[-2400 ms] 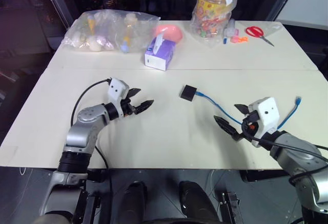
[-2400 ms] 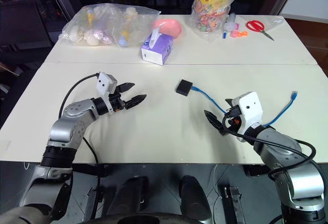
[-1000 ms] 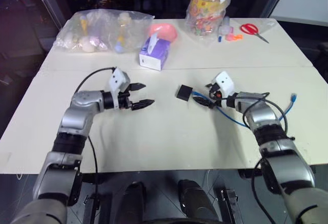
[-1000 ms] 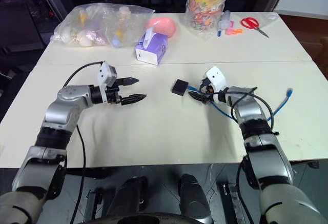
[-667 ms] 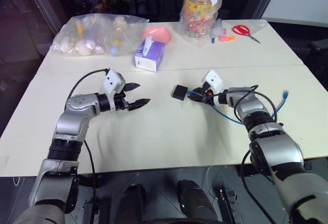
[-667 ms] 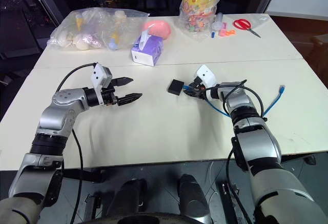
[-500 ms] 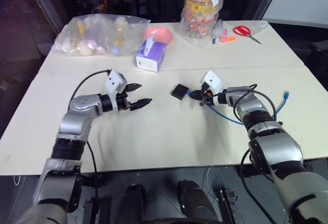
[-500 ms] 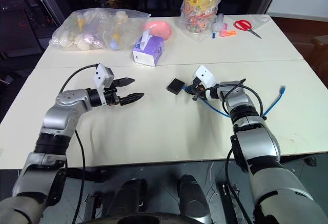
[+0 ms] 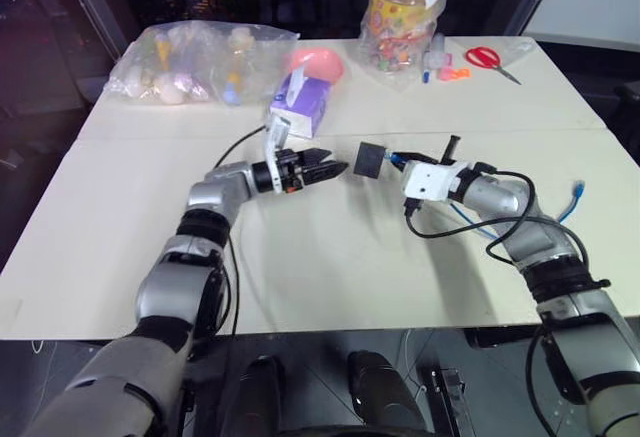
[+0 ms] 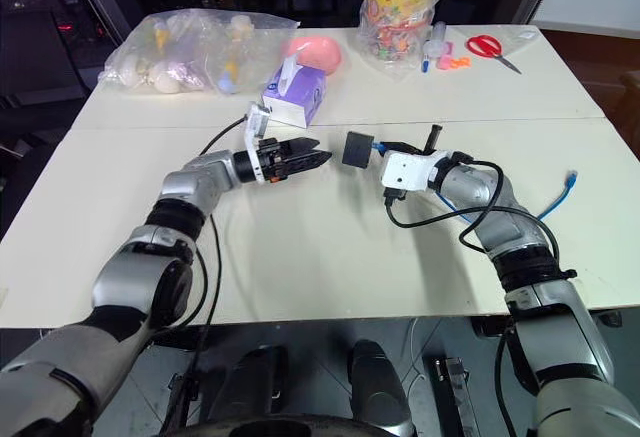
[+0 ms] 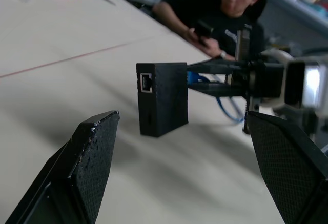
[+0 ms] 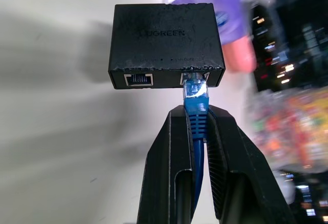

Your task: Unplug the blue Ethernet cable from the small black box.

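Observation:
The small black box is hanging from my right gripper's hold behind the clear plug. Next, my left gripper steadies it before my right gripper takes the plug itself (image 12: 195,90).
The small black box (image 12: 166,38) hangs a little above the table with its shadow below it, and the blue Ethernet cable (image 12: 196,93) is plugged into one of its three sockets. My right gripper (image 12: 196,112) is shut on the cable just behind the plug. From there the cable (image 9: 470,219) runs right across the table to its free end (image 9: 578,194). My left gripper (image 9: 338,168) is open and level, its fingertips just left of the box (image 9: 371,159). The left wrist view has the box (image 11: 161,98) between the left fingers (image 11: 92,152), apart from both.
At the back of the table stand a purple-white tissue box (image 9: 298,107), a clear bag of items (image 9: 200,57), a pink bowl (image 9: 318,63), a candy jar (image 9: 405,12) and red scissors (image 9: 492,60). A seated person (image 11: 220,14) shows beyond the table's right side.
My right gripper shut on the cable by the plug, rolled its wrist and rose, lifting the box off the table. My left gripper moved right, up to the box, still open.

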